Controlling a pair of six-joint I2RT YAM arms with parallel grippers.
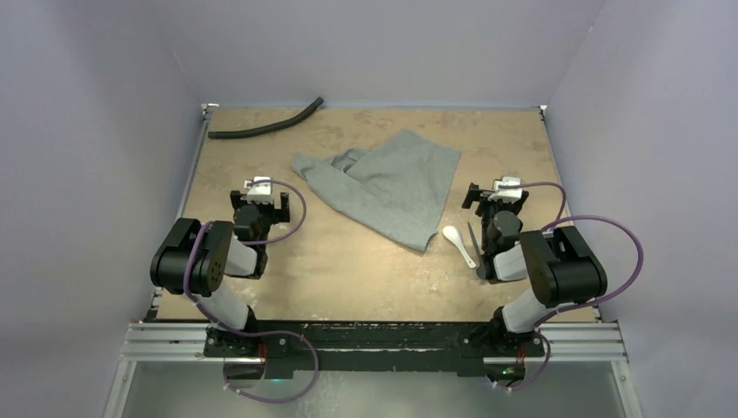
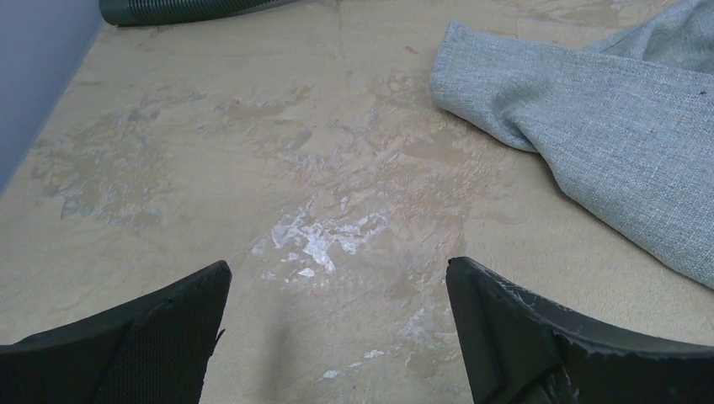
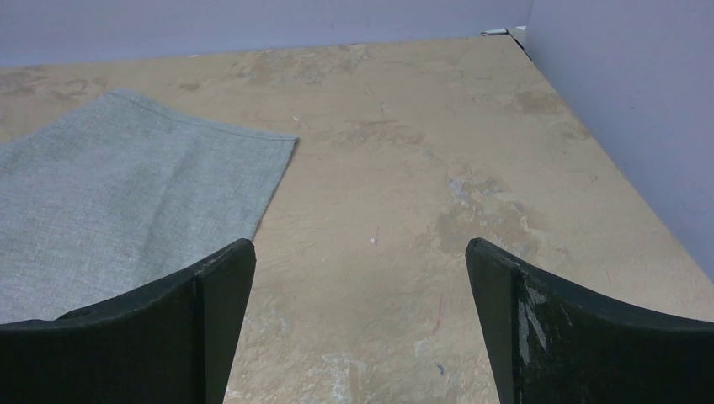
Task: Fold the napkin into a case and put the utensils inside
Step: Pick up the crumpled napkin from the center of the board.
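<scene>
My right gripper should next grab the near corner (image 1: pixel 429 242) of the grey napkin, the napkin beside the white spoon.
The grey napkin (image 1: pixel 392 185) lies loosely spread and partly rumpled in the middle of the table, its left end bunched. It also shows in the left wrist view (image 2: pixel 606 126) and in the right wrist view (image 3: pixel 118 202). A small white spoon (image 1: pixel 458 242) and a thin dark stick-like utensil (image 1: pixel 475 246) lie side by side just off the napkin's near right corner, beside the right arm. My left gripper (image 1: pixel 258 185) is open and empty, left of the napkin. My right gripper (image 1: pixel 496 187) is open and empty, right of the napkin.
A long black curved hose (image 1: pixel 265 124) lies at the far left of the table and shows in the left wrist view (image 2: pixel 185 10). Lilac walls close the table at the back and sides. The worn tan tabletop (image 1: pixel 348 270) has a metal rail along its near edge.
</scene>
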